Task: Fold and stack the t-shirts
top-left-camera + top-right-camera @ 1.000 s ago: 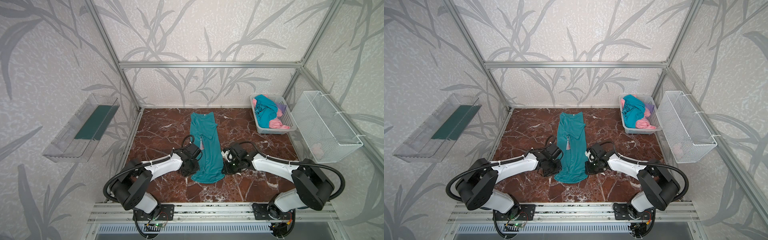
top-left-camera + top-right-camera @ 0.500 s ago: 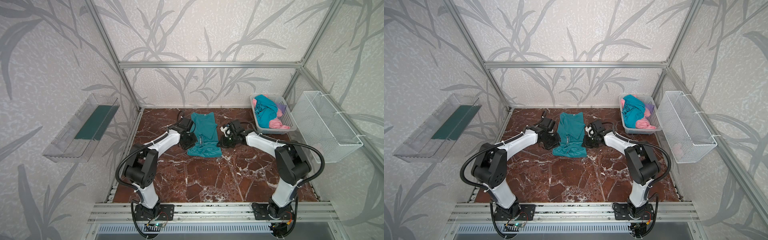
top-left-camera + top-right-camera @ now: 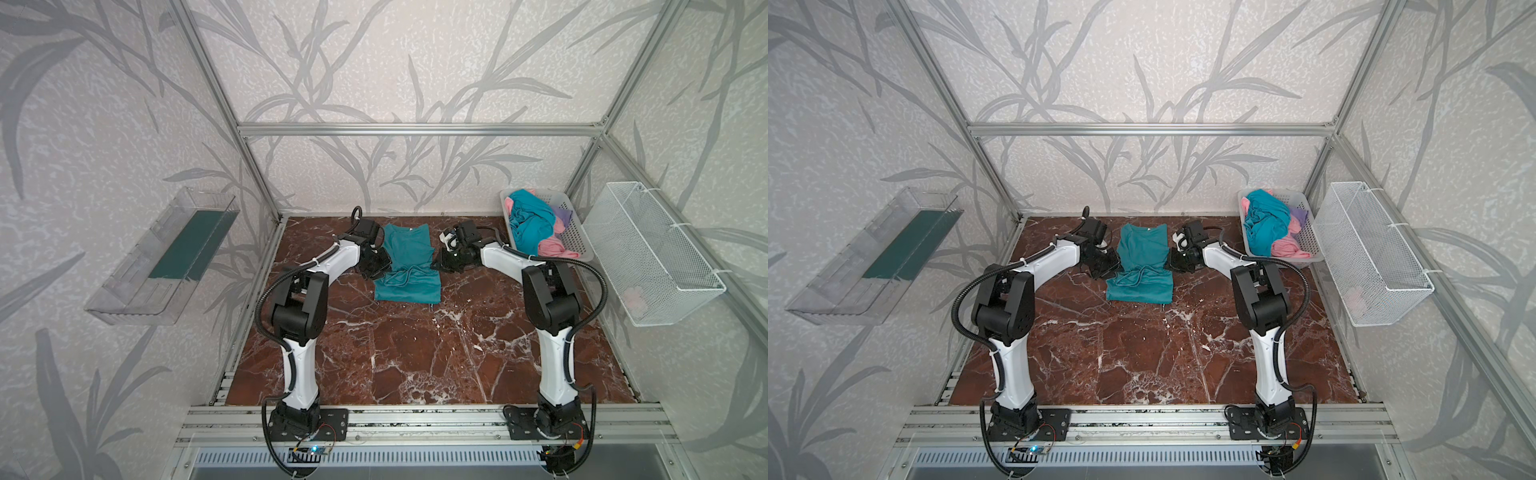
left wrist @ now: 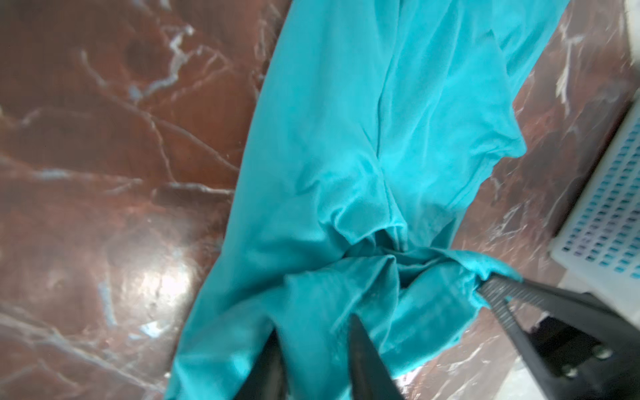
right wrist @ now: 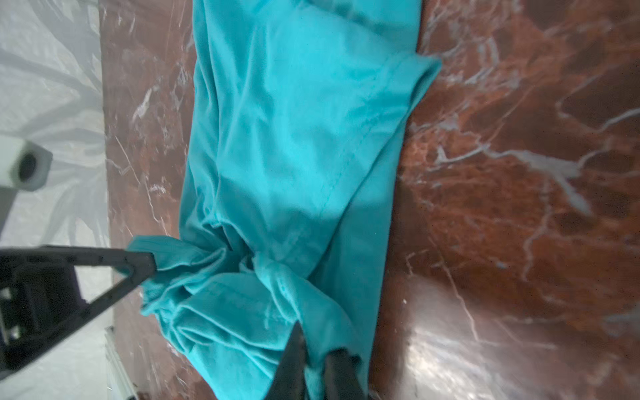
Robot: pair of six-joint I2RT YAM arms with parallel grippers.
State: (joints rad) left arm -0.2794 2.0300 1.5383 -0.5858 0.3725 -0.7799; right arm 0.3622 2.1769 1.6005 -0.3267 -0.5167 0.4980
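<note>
The teal t-shirt's folded-over edge is bunched up between my grippers, so next I open my left gripper, take the cloth [image 3: 429, 264] next to that edge and straighten the t-shirt's edge first.
A teal t-shirt [image 3: 407, 266] [image 3: 1142, 266] lies folded over on itself at the back middle of the marble table, its doubled edge bunched. My left gripper [image 3: 381, 268] [image 4: 313, 325] is at the shirt's left side, jaws parted with loose teal cloth [image 4: 346, 138] between them. At the right side is my right gripper [image 3: 440, 264] [image 5: 317, 339], jaws a little apart with a fold of the cloth [image 5: 294, 138] between. More t-shirts, teal [image 3: 532, 224], pink [image 3: 557, 249] and lilac [image 3: 563, 214], are heaped in the grey basket [image 3: 577, 237].
The grey basket stands at the back right corner, close to my right arm. On the right wall hangs a white wire basket [image 3: 656, 257], and a clear plastic shelf [image 3: 166, 257] is on the left wall. Bare marble [image 3: 415, 353] stretches to the front rail.
Both grippers carried the shirt's near hem from the front to the back, folding it in half. Both jaws, shut on the cloth before, now stand parted.
</note>
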